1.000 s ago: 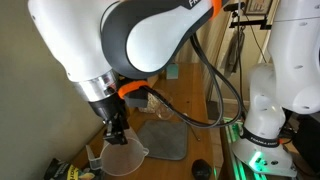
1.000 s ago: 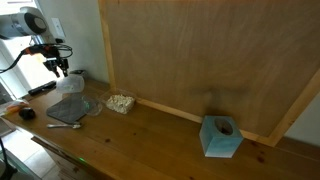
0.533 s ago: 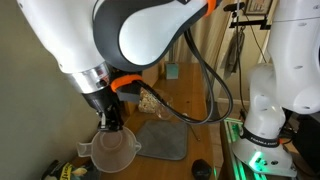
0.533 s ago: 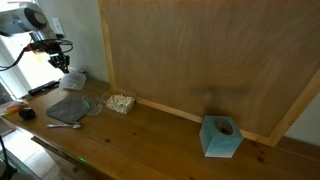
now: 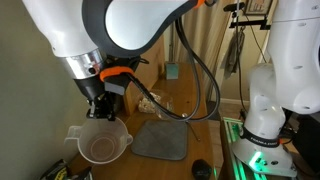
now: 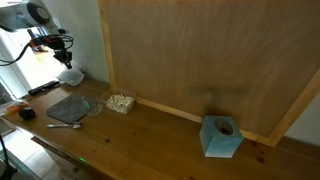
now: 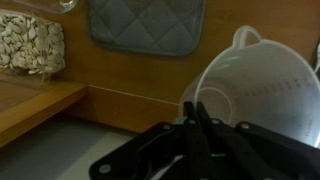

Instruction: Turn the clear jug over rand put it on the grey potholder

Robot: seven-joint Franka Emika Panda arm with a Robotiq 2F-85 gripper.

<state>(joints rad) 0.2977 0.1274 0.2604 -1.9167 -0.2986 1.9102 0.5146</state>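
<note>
The clear jug, now hanging tilted in the air, will be let go by my gripper on the middle of the grey potholder (image 5: 164, 140) (image 7: 150, 14), beside the tub of seeds.
The clear jug (image 5: 100, 145) hangs in the air, tilted so its open mouth faces the camera, its spout to the right. My gripper (image 5: 103, 112) is shut on the jug's upper edge from above. In the wrist view the gripper (image 7: 197, 112) shows its fingers pressed together against the jug (image 7: 262, 88) at the right. The grey potholder (image 5: 162, 140) lies flat on the wooden counter to the jug's right, with nothing on it; it also shows as the potholder (image 7: 145, 25) and the potholder (image 6: 72, 107). In an exterior view the jug (image 6: 68, 75) hangs above the counter's far left under the gripper (image 6: 63, 62).
A clear tub of pale seeds (image 7: 30, 45) stands beside the potholder, seen also as the tub (image 6: 121, 102). A spoon (image 6: 65, 125) lies near the counter's front edge. A teal block (image 6: 221, 137) sits far right. A big wooden board (image 6: 200, 50) backs the counter.
The jaws have closed on the jug. The arm has lifted it a little higher.
</note>
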